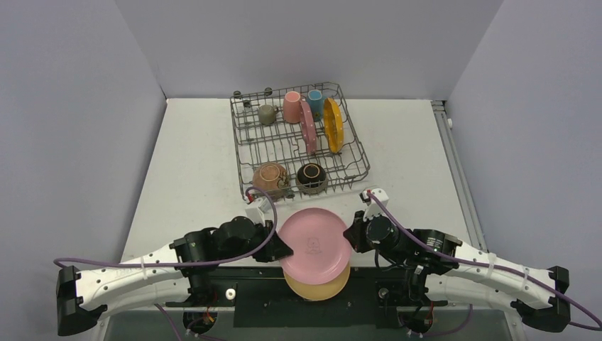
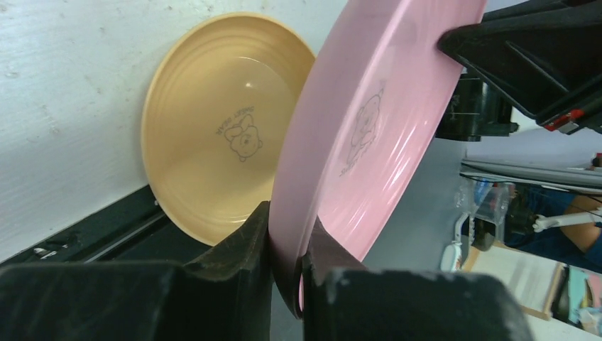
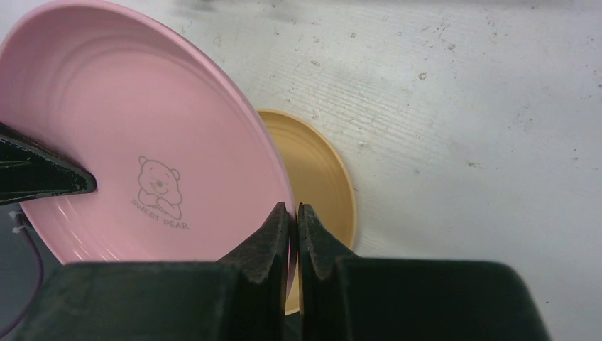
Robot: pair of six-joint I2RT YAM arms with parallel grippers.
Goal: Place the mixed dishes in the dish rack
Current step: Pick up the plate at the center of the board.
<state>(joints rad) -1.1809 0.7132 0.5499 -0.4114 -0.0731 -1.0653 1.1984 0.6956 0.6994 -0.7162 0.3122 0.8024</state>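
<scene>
I will open my right gripper and grip deeper over the plate's side (image 1: 339, 240) while my left gripper holds, because my right fingers pinch just the pink plate's rim.
A pink plate (image 1: 314, 243) with a bear print hangs above the table's near edge, held by both arms. My left gripper (image 1: 282, 249) is shut on its left rim, and the left wrist view shows the rim pinched between the jaws (image 2: 287, 245). My right gripper (image 1: 350, 238) is shut on the opposite rim (image 3: 294, 213). Under the pink plate (image 2: 369, 142) (image 3: 142, 142) a tan plate (image 1: 319, 290) (image 2: 220, 135) (image 3: 319, 177) lies flat on the table. The dish rack (image 1: 236, 142) stands behind, at the table's middle.
In the rack stand a grey-green cup (image 1: 267, 114), a pink cup (image 1: 292, 106), a blue cup (image 1: 315, 101), an upright pink plate (image 1: 307, 128) and an orange plate (image 1: 333, 125). A terracotta bowl (image 1: 270, 177) and a dark brown bowl (image 1: 312, 177) sit in its near row.
</scene>
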